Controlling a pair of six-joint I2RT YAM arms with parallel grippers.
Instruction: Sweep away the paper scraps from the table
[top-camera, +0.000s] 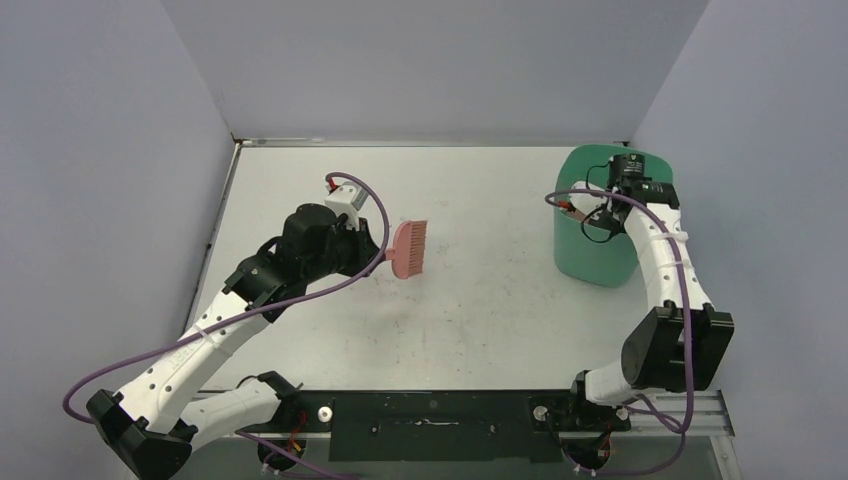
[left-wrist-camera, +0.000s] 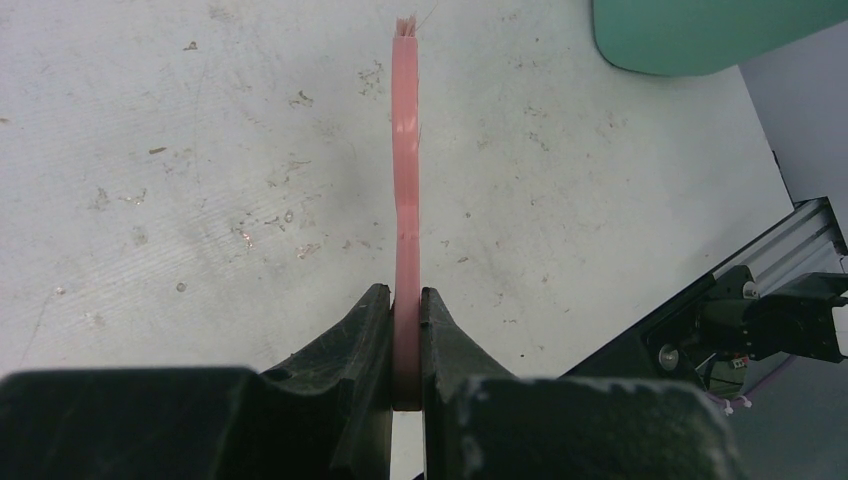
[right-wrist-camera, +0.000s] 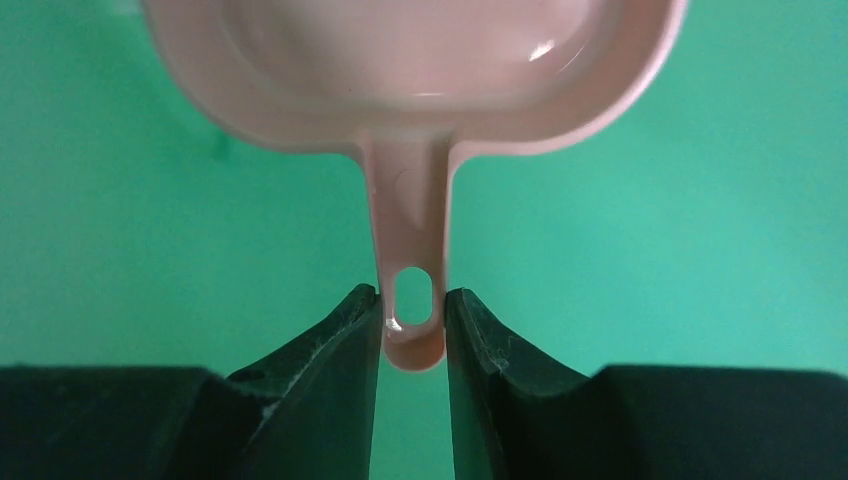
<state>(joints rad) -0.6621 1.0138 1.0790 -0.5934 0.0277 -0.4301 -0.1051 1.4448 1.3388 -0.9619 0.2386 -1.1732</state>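
Next, my left gripper sets the pink brush down on the bare white table (top-camera: 402, 317) near the black base plate.
My left gripper (top-camera: 380, 255) is shut on the handle of the pink brush (top-camera: 409, 248) and holds it above the white table (top-camera: 480, 310), bristles pointing to the right. In the left wrist view the brush (left-wrist-camera: 405, 170) runs edge-on straight out from the shut jaws of the left gripper (left-wrist-camera: 406, 305). My right gripper (right-wrist-camera: 413, 310) is shut on the handle of the pink dustpan (right-wrist-camera: 415, 70), held over the inside of the green bin (right-wrist-camera: 150, 250). In the top view the right gripper (top-camera: 603, 213) hangs over the bin (top-camera: 590, 255). No paper scraps show in any view.
The bin stands at the table's right side, and its corner shows in the left wrist view (left-wrist-camera: 700, 35). The table (left-wrist-camera: 200, 200) bears only faint scuffs and specks. The black base plate (top-camera: 430, 420) and a metal rail (top-camera: 690, 410) lie along the near edge.
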